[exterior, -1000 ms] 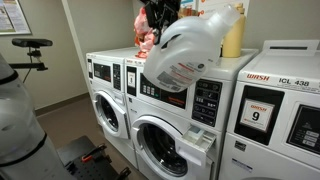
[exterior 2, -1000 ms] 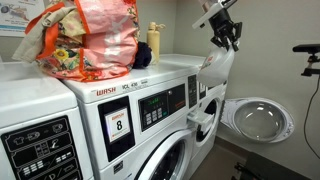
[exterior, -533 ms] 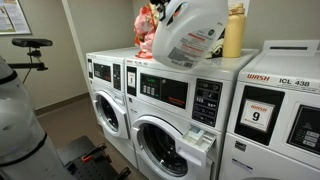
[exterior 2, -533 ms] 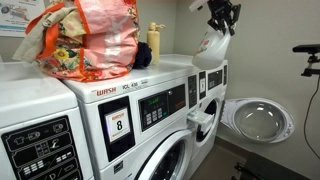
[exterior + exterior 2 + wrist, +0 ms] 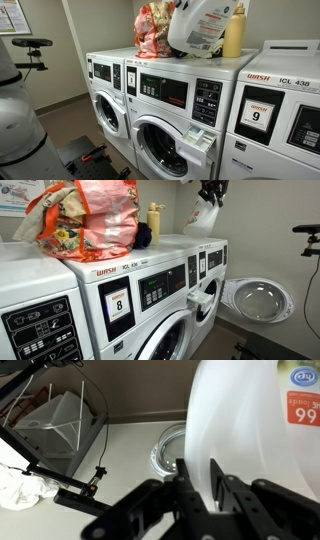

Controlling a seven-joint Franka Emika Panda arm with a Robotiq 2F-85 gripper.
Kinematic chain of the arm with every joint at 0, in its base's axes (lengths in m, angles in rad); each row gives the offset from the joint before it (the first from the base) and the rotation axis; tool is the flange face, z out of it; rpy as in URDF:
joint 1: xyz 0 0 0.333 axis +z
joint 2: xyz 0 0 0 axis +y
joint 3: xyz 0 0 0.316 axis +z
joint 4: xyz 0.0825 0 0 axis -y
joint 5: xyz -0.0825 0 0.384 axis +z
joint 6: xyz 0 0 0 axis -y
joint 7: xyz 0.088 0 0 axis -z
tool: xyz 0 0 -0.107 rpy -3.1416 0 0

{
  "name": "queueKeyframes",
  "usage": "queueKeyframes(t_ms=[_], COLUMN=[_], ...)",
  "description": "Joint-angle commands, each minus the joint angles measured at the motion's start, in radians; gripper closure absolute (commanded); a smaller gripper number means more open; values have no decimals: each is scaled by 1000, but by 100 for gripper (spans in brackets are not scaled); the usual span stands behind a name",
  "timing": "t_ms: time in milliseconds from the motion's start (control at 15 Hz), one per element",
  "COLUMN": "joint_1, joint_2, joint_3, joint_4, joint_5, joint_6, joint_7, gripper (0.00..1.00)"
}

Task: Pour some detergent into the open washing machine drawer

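Observation:
I will use my gripper to let go of the detergent, now held just above the washer top, on the middle washer's top in front of the yellow bottle (image 5: 207, 62).
The detergent (image 5: 203, 27) is a large whitish jug with an orange-red label, held just above the washer top in both exterior views (image 5: 201, 218). My gripper (image 5: 212, 190) hangs above it, shut on the jug's handle. In the wrist view the detergent (image 5: 255, 430) fills the right side, and the black fingers (image 5: 186, 482) of my gripper (image 5: 200, 482) clamp a strip of its white plastic. The washing machine drawer (image 5: 203, 140) juts open from the front of the middle washer, well below the jug, and is also visible from the side (image 5: 203, 302).
A slim yellow bottle (image 5: 234, 32) and a floral bag (image 5: 151, 30) stand on the washer tops next to the jug. A round washer door (image 5: 258, 298) hangs open near the floor. A dark stand (image 5: 30, 45) is against the wall.
The jug has risen from a tilted pose over the drawer and now hangs higher and more upright over the washer top. The gripper stayed shut on it.

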Motion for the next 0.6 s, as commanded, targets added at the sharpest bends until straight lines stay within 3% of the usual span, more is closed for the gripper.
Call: queueKeyframes(t_ms=[0,533], joint_1=[22,92], joint_2=[74,144], joint_3=[6,18], joint_4=[119,121], joint_5=[-73,-236], joint_6=[36,93], joint_7=[-3,70], gripper=[94,94])
